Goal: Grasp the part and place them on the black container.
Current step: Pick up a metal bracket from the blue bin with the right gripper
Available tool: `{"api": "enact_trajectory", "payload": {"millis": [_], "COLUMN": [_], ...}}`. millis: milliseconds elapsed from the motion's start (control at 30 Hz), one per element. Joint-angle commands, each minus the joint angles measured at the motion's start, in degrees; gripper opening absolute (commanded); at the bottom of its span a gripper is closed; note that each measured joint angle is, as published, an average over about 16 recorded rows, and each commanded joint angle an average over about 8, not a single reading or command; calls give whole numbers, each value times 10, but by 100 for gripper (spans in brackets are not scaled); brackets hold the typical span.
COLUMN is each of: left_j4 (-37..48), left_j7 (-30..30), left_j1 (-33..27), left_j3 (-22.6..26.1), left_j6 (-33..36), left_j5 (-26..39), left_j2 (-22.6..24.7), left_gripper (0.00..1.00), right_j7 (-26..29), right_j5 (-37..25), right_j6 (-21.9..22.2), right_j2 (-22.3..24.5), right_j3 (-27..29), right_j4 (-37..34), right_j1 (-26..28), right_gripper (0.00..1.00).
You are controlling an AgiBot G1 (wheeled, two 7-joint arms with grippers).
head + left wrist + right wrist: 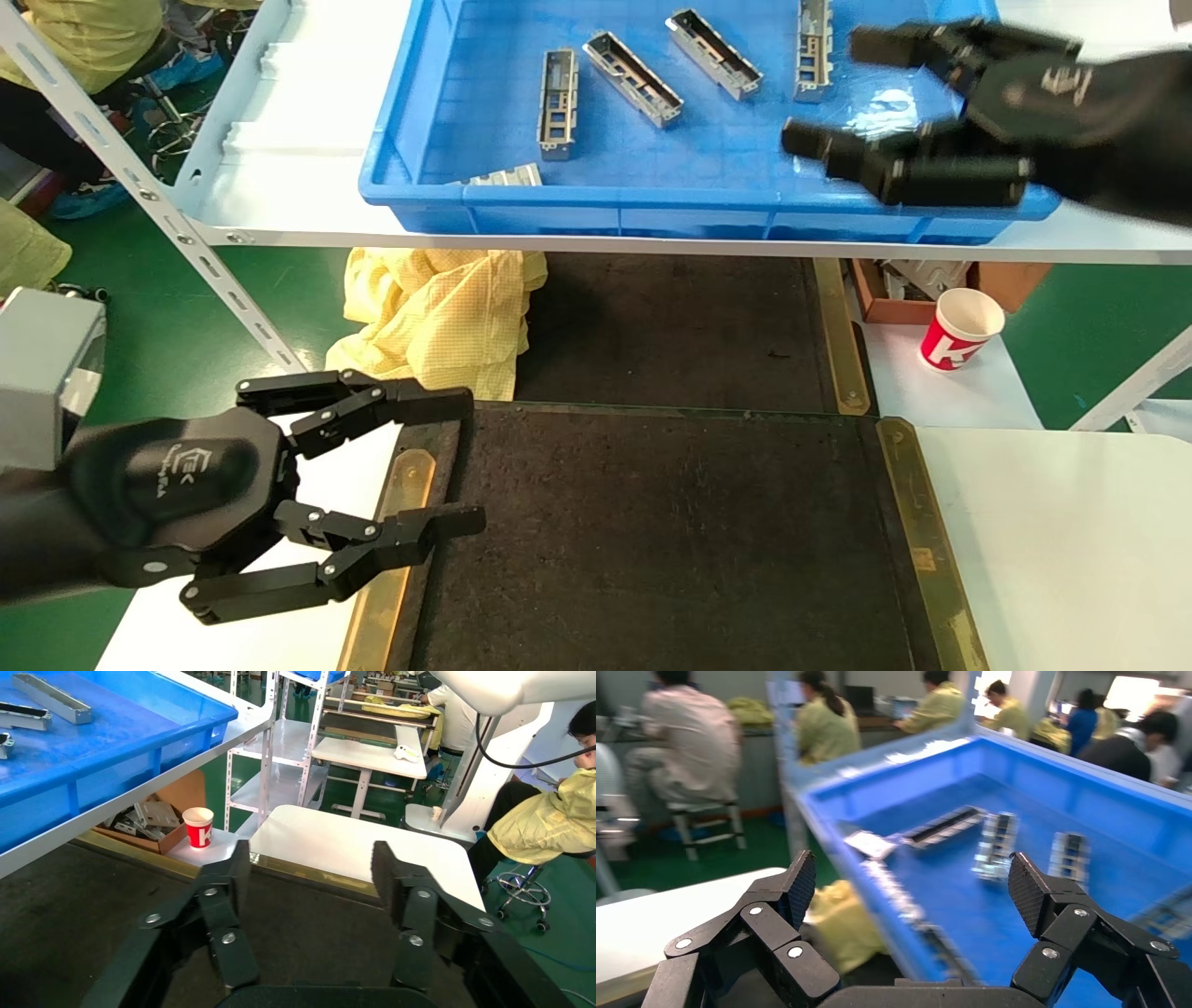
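Note:
The robot's right gripper needs to close across the middle of the silver-grey part (813,50) (1176,908) that lies rightmost in the head view, inside the blue bin.
Several silver-grey parts (632,78) lie in the blue bin (726,168) on the white shelf; they also show in the right wrist view (996,843). One part (503,176) lies against the bin's near wall, partly hidden. The black container (670,540) with brass side strips lies in front, with nothing on it. My right gripper (829,90) is open and empty above the bin's right side, near the rightmost part (813,51). My left gripper (463,463) is open and empty over the container's left edge (302,917).
A yellow cloth (438,317) lies under the shelf beside a second black container (670,326). A red paper cup (959,328) and a cardboard box (894,289) stand at the right. A white table (1071,540) borders the container. A slanted metal upright (186,242) stands at the left.

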Motion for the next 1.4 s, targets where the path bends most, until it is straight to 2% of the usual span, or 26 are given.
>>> {"api": "enact_trajectory", "payload": {"millis": [33, 500, 733, 1000, 1067, 1100, 1300, 1333, 1400], "left_j4": [0, 0, 0, 0, 0, 0, 0, 0, 0], "left_j7": [0, 0, 0, 0, 0, 0, 0, 0, 0], "left_j1": [0, 0, 0, 0, 0, 0, 0, 0, 0], "left_j3": [0, 0, 0, 0, 0, 0, 0, 0, 0], "left_j6": [0, 0, 0, 0, 0, 0, 0, 0, 0], "left_j5": [0, 0, 0, 0, 0, 0, 0, 0, 0], "left_j2": [0, 0, 0, 0, 0, 0, 0, 0, 0], "left_gripper": [100, 100, 100, 100, 100, 100, 100, 100, 100], "right_j7": [-4, -78, -109, -114, -113, -111, -106, -105, -103], "right_j5": [-22, -142, -177, -173, -171, -169, -162, -162, -160], "right_j6": [6, 105, 186, 291, 314, 323, 349, 348, 340], "right_j2": [-15, -147, -217, -262, -270, -273, -287, -288, -288], "right_j3": [-10, -68, -86, -81, -79, -77, -73, -72, -71], "right_j4": [-39, -323, -413, -475, -484, -488, -501, -502, -502], "right_j1": [28, 186, 226, 239, 239, 238, 233, 232, 230], "right_gripper": [100, 100, 100, 99, 91, 82, 13, 6, 0]}}
